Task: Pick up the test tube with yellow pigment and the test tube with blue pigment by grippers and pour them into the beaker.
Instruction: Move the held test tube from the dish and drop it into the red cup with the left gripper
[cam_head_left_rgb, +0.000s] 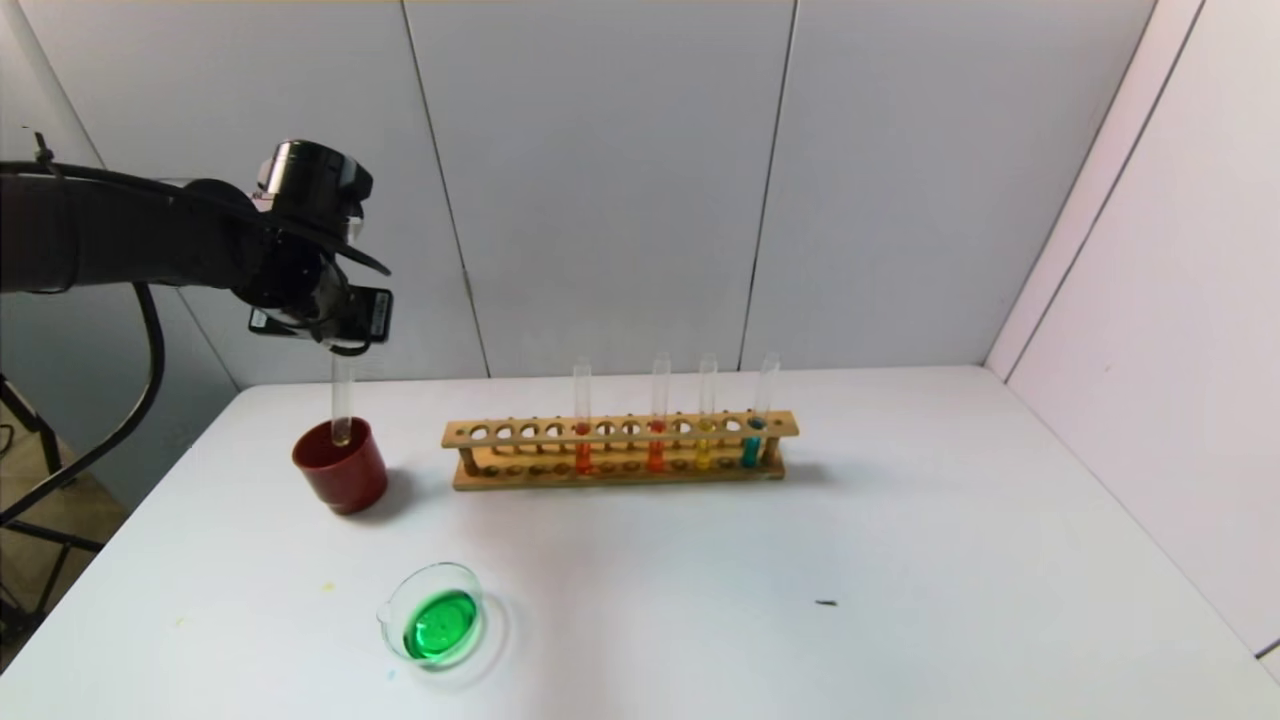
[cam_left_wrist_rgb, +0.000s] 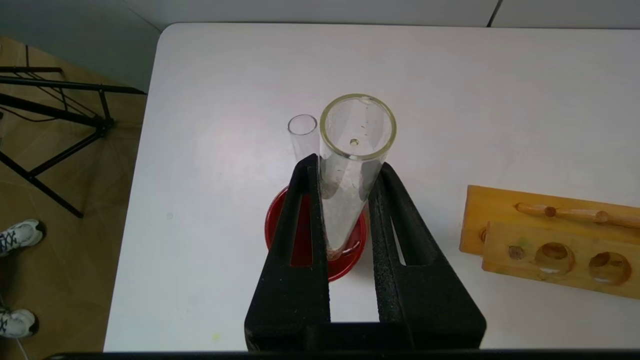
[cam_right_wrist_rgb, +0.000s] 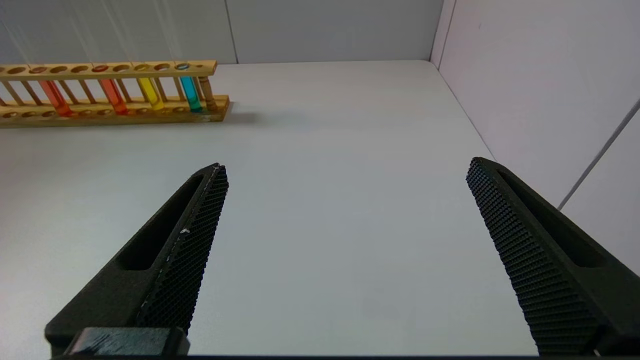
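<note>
Next, I release the empty test tube from my left gripper inside the dark red cup (cam_head_left_rgb: 344, 439) (cam_left_wrist_rgb: 333, 225), next to the second empty tube.
My left gripper (cam_head_left_rgb: 342, 345) is shut on an empty clear test tube (cam_head_left_rgb: 342, 400), held upright with its bottom just above the dark red cup's mouth (cam_head_left_rgb: 340, 470). In the left wrist view the gripper (cam_left_wrist_rgb: 348, 165) clamps this tube (cam_left_wrist_rgb: 357, 145) near its top, and a second empty tube (cam_left_wrist_rgb: 302, 131) stands in the cup (cam_left_wrist_rgb: 350, 255). The beaker (cam_head_left_rgb: 437, 618) holds green liquid at the front left. One yellow tube (cam_head_left_rgb: 704, 445) and one blue tube (cam_head_left_rgb: 753, 442) stand in the wooden rack (cam_head_left_rgb: 620, 432). My right gripper (cam_right_wrist_rgb: 347, 170) is open and empty, low over bare table, out of the head view.
Two orange-red tubes (cam_head_left_rgb: 583, 450) (cam_head_left_rgb: 656, 448) also stand in the rack, whose left holes are free. The rack shows in the right wrist view (cam_right_wrist_rgb: 115, 107) and its end in the left wrist view (cam_left_wrist_rgb: 550, 240). White walls close the back and right. A tripod (cam_left_wrist_rgb: 60, 125) stands beyond the table's left edge.
</note>
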